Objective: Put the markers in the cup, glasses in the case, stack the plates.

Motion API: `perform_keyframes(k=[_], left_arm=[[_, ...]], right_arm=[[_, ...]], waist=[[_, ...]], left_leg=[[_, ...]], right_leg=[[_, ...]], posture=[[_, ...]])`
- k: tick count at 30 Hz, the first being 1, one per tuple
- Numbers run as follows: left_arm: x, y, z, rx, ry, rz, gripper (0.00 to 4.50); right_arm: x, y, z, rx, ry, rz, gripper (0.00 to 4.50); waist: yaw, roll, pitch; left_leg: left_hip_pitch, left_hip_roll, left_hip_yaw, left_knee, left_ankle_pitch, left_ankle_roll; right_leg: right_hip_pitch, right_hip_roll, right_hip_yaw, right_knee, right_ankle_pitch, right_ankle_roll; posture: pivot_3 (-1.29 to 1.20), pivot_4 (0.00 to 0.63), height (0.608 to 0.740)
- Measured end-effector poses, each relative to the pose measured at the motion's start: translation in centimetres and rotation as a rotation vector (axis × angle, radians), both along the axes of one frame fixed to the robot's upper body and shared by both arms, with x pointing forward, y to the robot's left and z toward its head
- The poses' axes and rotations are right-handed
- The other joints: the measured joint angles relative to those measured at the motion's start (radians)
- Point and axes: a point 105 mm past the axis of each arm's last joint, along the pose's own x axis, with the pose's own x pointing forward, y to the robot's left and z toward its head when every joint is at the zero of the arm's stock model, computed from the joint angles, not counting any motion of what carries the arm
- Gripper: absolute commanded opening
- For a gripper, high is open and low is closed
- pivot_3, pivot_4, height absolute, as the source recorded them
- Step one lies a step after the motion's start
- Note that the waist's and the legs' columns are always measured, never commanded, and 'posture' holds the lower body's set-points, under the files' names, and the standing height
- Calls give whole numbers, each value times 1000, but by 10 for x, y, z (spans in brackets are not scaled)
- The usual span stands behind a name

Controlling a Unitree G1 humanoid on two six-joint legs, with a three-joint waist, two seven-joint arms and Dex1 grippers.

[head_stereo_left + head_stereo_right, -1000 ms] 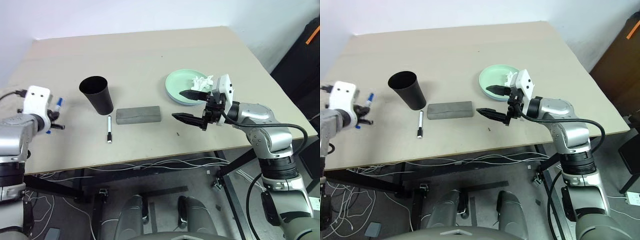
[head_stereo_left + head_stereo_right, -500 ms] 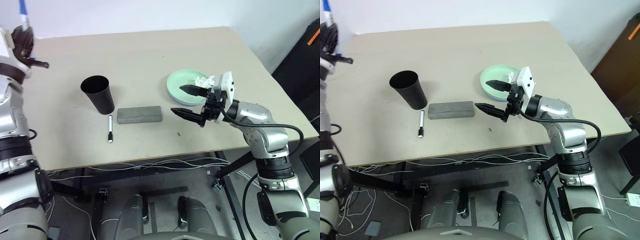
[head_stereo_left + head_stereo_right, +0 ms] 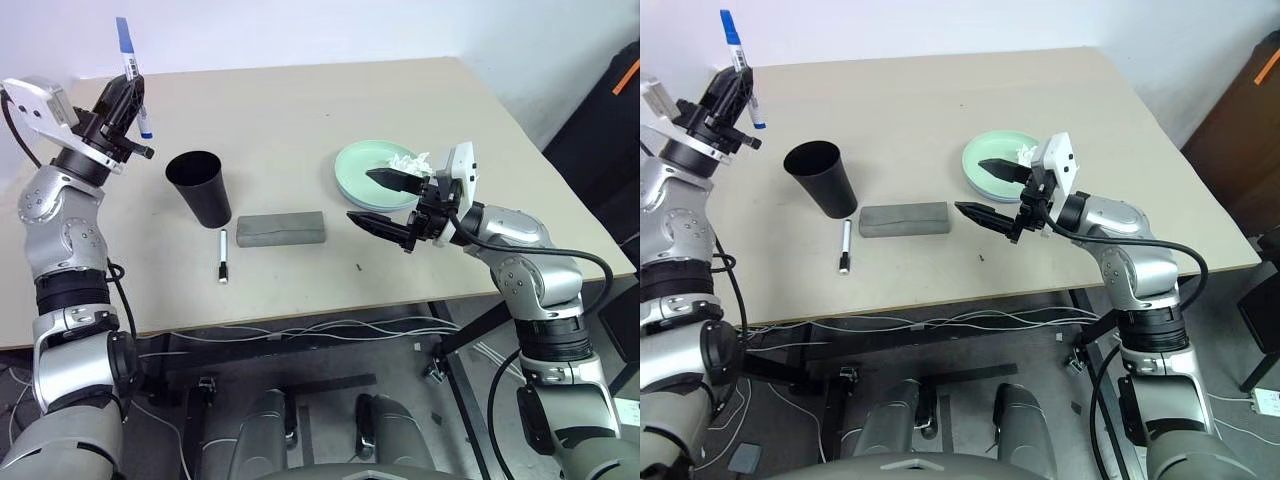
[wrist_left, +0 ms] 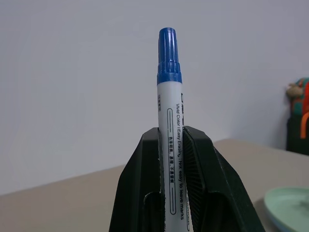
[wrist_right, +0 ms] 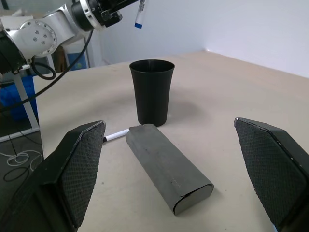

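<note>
My left gripper is going to release the blue-capped marker, cap up, just inside the open rim of the black cup (image 3: 184, 166). The marker is now in the air beside the cup.
My left gripper (image 3: 124, 98) is shut on the blue-capped marker (image 4: 169, 92), holding it upright, cap up, in the air just left of the black cup (image 3: 200, 186). The cup stands upright and open on the table. In front of it lies the black-capped marker (image 3: 222, 257), next to the closed grey case (image 3: 281, 228). My right gripper (image 3: 386, 200) hovers open between the case and a mint-green plate (image 3: 358, 170), holding nothing. The right wrist view looks over the case (image 5: 166, 166) toward the cup (image 5: 152, 92). The glasses are out of view.
A crumpled white tissue (image 3: 404, 161) lies on the plate's right side. The beige table (image 3: 300, 110) stretches bare behind the cup. Cables hang below its front edge, and a dark cabinet (image 3: 610, 110) stands off the right side.
My left arm has risen and swung right toward the cup, turning the blue-capped marker upright. The right arm has stayed where it was, still open.
</note>
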Motion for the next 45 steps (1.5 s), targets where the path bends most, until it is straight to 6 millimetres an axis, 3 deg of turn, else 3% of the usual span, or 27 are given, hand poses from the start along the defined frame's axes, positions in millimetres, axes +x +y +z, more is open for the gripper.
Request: perform_keyframes(k=[15,45], left_arm=[[11,-18,-38,-113,77,-117,262],[19,-31,-67,-43,155,-98,262]], right_arm=[[1,-2,-3,-11,7,-18,4500],[0,-5,-3,-43,-11,-44,4500]], waist=[[4,0,0],[5,0,0]], left_leg=[[0,0,-1,0,0,0],[0,0,-1,0,0,1]], right_leg=[[1,0,-1,-1,0,0],[1,-1,-1,-2,0,0]], posture=[[0,150,739],[0,150,739]])
